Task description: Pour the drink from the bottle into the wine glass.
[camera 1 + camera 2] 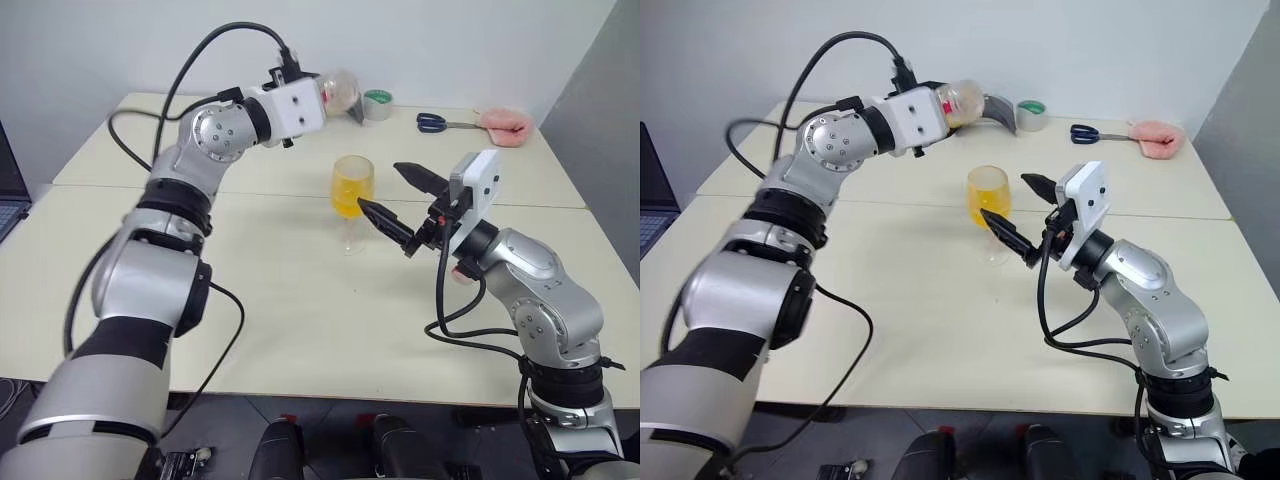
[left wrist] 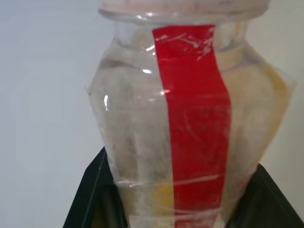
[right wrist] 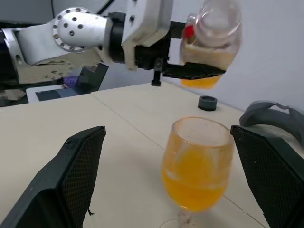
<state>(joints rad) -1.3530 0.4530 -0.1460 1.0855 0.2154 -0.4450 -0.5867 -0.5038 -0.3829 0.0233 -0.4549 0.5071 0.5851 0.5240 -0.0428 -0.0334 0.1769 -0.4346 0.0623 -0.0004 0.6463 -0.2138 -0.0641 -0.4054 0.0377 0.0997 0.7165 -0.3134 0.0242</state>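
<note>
The robot's left gripper will release the clear bottle near the table seam, between the wine glass and laptop [image 1: 229, 238].
The wine glass [image 1: 352, 185] stands upright mid-table, its bowl about half full of the orange drink [image 3: 192, 183]. My left gripper [image 2: 178, 209] is shut on the clear bottle [image 3: 213, 38], held almost level above and behind the glass. The bottle carries a red strip label [image 2: 194, 118], and a little orange liquid rests in its lower side [image 3: 204, 81]. My right gripper [image 1: 378, 186] is open, with one black finger [image 3: 71, 180] on each side of the glass and a gap between each finger and the glass.
Along the table's far edge lie a tape roll [image 1: 377, 104], blue-handled scissors [image 1: 432, 122] and a pink cloth [image 1: 505, 125]. A small roll of black tape [image 3: 207, 102] sits on the table behind the glass. A laptop [image 1: 8, 200] is at the left edge.
</note>
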